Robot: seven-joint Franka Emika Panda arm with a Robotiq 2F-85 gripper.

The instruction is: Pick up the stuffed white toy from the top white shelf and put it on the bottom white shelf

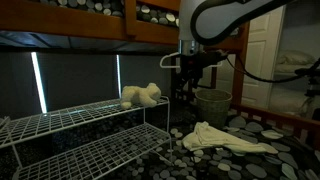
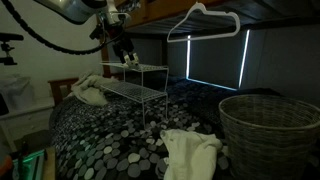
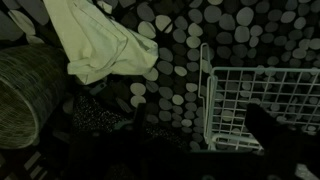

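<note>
The stuffed white toy (image 1: pixel 142 93) is on the top white shelf, and my gripper should go to its middle next and close there from above.
The stuffed white toy (image 1: pixel 140 95) lies on the top tier of the white wire shelf (image 1: pixel 60 120), near its right end. The bottom white shelf (image 1: pixel 90 155) below it is bare. My gripper (image 1: pixel 190 68) hangs in the air to the right of the toy, just past the shelf's end and a little above the top tier. Its fingers point down, look open and hold nothing. In the wrist view the dark fingers (image 3: pixel 200 128) are spread over a shelf corner (image 3: pixel 215 110); the toy is out of that view. The gripper (image 2: pixel 127 52) also shows above the shelf (image 2: pixel 135 82).
A white cloth (image 1: pixel 225 140) lies on the pebble-patterned bedspread beside the shelf and shows in the wrist view (image 3: pixel 95 45). A wicker basket (image 1: pixel 212 103) stands behind it. A white hanger (image 2: pixel 200 7) hangs from the bunk frame overhead.
</note>
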